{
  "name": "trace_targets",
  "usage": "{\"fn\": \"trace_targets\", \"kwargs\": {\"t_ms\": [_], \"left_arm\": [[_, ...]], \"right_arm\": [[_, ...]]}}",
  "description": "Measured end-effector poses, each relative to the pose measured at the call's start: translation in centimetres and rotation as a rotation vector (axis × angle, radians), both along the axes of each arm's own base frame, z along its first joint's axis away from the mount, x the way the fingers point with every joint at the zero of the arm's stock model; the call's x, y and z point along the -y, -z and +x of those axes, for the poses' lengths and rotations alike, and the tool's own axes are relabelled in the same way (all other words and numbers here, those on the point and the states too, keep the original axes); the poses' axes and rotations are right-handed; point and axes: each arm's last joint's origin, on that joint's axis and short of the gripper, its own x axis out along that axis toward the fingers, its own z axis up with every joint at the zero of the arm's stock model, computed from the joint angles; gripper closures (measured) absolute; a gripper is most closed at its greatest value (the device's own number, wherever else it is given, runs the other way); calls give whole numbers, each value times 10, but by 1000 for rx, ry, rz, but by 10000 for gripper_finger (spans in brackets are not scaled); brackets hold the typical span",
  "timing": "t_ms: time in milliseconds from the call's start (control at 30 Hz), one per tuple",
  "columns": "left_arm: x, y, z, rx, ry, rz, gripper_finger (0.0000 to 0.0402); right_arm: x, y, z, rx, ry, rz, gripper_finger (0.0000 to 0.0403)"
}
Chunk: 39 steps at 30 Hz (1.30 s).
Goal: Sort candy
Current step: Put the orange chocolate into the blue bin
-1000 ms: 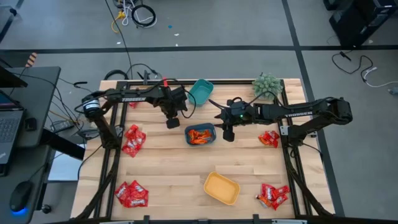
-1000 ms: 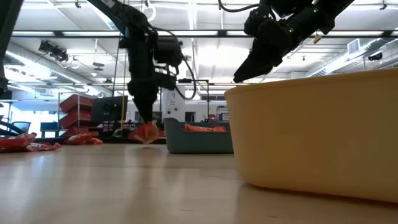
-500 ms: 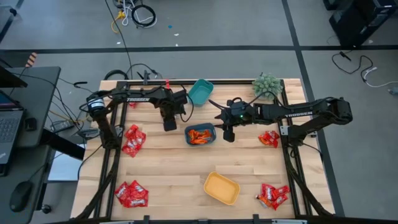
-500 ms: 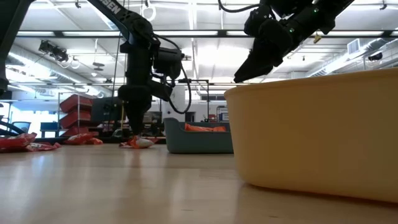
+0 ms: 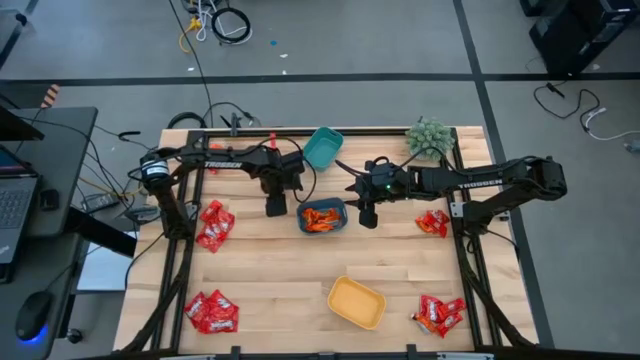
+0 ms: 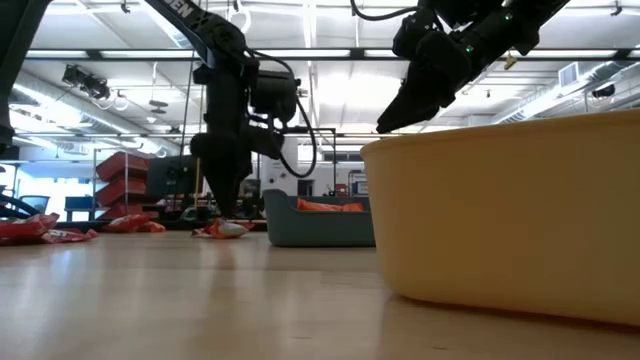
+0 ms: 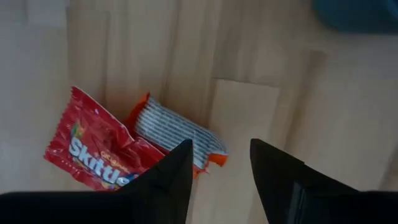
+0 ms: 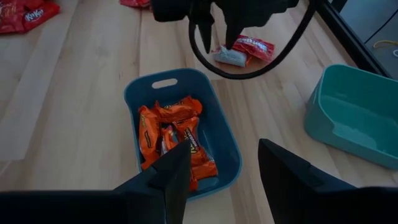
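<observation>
The orange packet is lying against the red Skittles packet, so my left gripper will grab the orange packet alone point(image 7: 179, 132) and lift it clear to the blue bin.
Two candies lie flat on the wood just under my left gripper point(image 7: 221, 165): a red Skittles packet point(image 7: 93, 149) and an orange packet point(image 7: 177, 134) turned grey side up. My left gripper point(image 5: 273, 208) hangs open a little above them, left of the blue bin point(image 5: 339, 208), and touches nothing. The blue bin point(image 8: 219, 124) holds several orange candies point(image 8: 171, 134). My right gripper point(image 5: 366, 217) hovers open at the bin's right side, well above the table, with nothing between its fingers. More red candy lies in piles point(image 5: 213, 225) point(image 5: 212, 312) point(image 5: 433, 222) point(image 5: 440, 314).
A teal bin point(image 5: 322, 147) stands behind the blue one at the far edge. A yellow bin point(image 5: 357, 302) sits near the front edge. A green plant point(image 5: 430, 137) stands at the far right corner. Bare wood lies between the bins and the left piles.
My left gripper has opened and let go of the candy it carried just above the table. The candy has dropped and now lies on the wood to the left of the blue bin. The gripper has shifted slightly toward the table's front edge.
</observation>
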Motion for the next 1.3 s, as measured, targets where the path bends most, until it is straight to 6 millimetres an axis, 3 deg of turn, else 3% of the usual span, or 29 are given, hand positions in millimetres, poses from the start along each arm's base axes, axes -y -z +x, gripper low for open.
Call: {"fn": "trace_targets", "kwargs": {"t_ms": [367, 500, 633, 767, 867, 1100, 1300], "left_arm": [[2, 18, -10, -44, -6, 50, 249], [2, 20, -12, -53, -8, 76, 296], [0, 20, -9, -38, -8, 121, 376], [-2, 16, -5, -18, 13, 139, 392], [1, 6, -4, 12, 27, 153, 398], [11, -46, -15, 203, 53, 201, 400], [41, -77, -7, 478, 213, 86, 401]], "right_arm": [[0, 0, 0, -3, -10, -13, 231], [0, 0, 0, -3, -10, -14, 231], [0, 0, 0, -1, -10, -13, 231], [0, 0, 0, 1, -9, -13, 231], [0, -1, 0, -1, 3, -22, 231], [0, -10, -8, 15, 8, -27, 231], [-1, -19, -14, 46, 9, -31, 231]]}}
